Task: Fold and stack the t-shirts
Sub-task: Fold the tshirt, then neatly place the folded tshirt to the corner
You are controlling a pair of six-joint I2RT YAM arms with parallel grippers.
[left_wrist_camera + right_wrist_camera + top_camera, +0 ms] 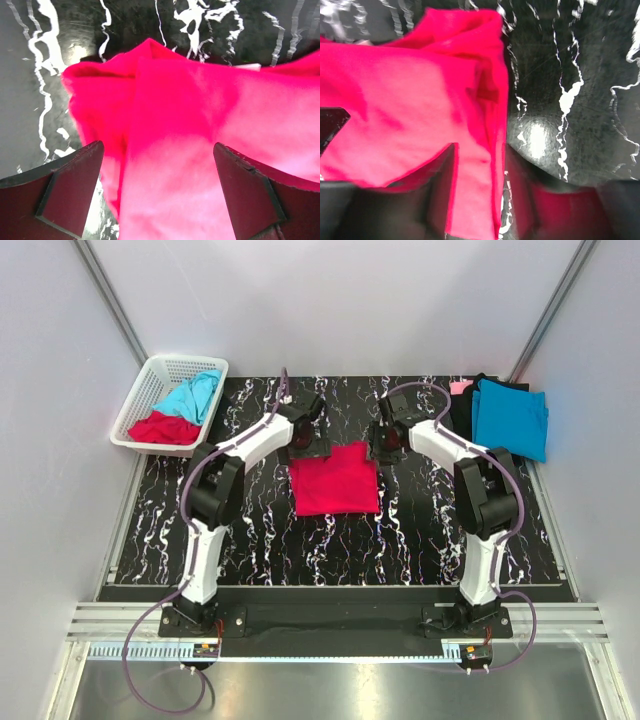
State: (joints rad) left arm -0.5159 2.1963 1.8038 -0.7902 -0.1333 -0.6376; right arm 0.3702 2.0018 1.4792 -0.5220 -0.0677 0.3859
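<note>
My right gripper is too near the far corner of the folded crimson t-shirt, so it should grab the middle of the t-shirt's side edge (376, 482) before it carries it to the stack.
A crimson t-shirt (335, 480) lies folded into a rough square on the black marbled table (420, 530), between the two arms. My left gripper (303, 445) hangs over its far left corner, jaws wide apart, with the red cloth (200, 125) lying below and between them (157, 150). My right gripper (383, 448) is at the far right corner. Its jaws stand a narrow gap apart (481, 150) with the shirt's right edge (420, 100) running between them. A folded turquoise t-shirt (510, 418) lies on black (468, 410) and pale pink (460, 387) ones at the far right.
A white lattice basket (150, 375) stands at the far left, holding a turquoise t-shirt (195, 395) and a red one (163, 428). Grey walls close in the table at the back and sides. A metal rail (330, 622) runs along the near edge.
</note>
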